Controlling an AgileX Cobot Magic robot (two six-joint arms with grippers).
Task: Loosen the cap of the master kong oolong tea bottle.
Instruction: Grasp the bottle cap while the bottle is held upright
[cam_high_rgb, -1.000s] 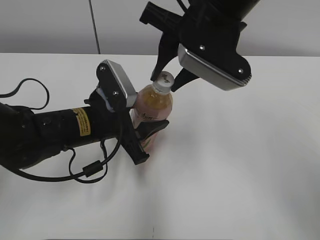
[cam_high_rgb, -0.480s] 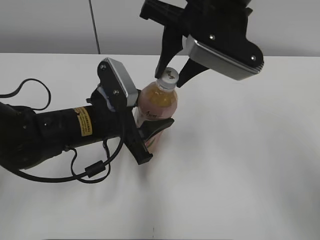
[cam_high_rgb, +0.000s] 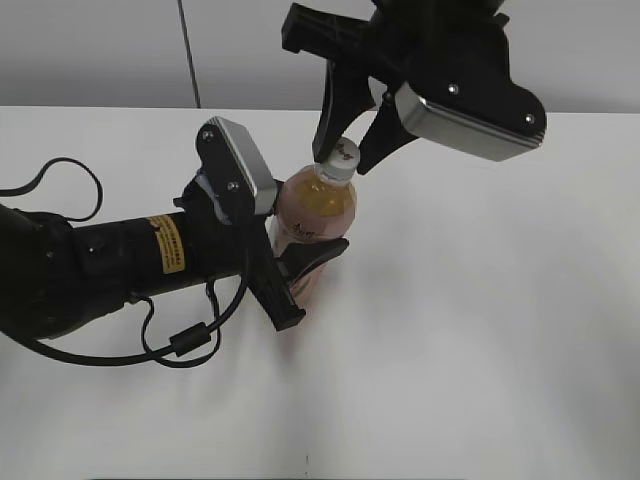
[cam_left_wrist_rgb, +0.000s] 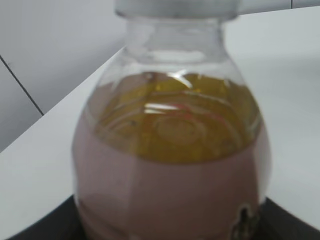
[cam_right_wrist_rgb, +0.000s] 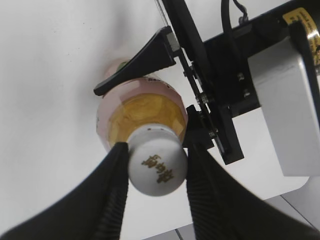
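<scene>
My right gripper is turned far round with the cap on the bottle's neck, so it should open, lift clear, turn back and take hold again of the white cap (cam_high_rgb: 343, 154).
The master kong oolong tea bottle (cam_high_rgb: 315, 205) is held a little tilted just above the white table, with amber-pink tea and a pink label. My left gripper (cam_high_rgb: 305, 280) is shut on its body. In the left wrist view the bottle's shoulder (cam_left_wrist_rgb: 170, 165) fills the frame, with dark jaw tips (cam_left_wrist_rgb: 170, 235) at the bottom corners. The white cap (cam_high_rgb: 340, 160) has a dark logo on top. My right gripper (cam_high_rgb: 343, 160) comes down from above, its two black fingers pressed on either side of the cap (cam_right_wrist_rgb: 157, 167). The right wrist view shows the fingers (cam_right_wrist_rgb: 156, 170) flanking the cap and the bottle (cam_right_wrist_rgb: 142, 112) beneath.
The white table (cam_high_rgb: 480, 330) stretches out to the right and front of the bottle. The left arm's black body with a yellow sticker (cam_high_rgb: 165, 245) lies low across the left side, and a black cable (cam_high_rgb: 70, 175) loops behind it. A grey wall stands behind.
My right gripper has turned about the cap, its wrist housing swinging to the right. The bottle top has shifted slightly right. My left gripper keeps its hold.
</scene>
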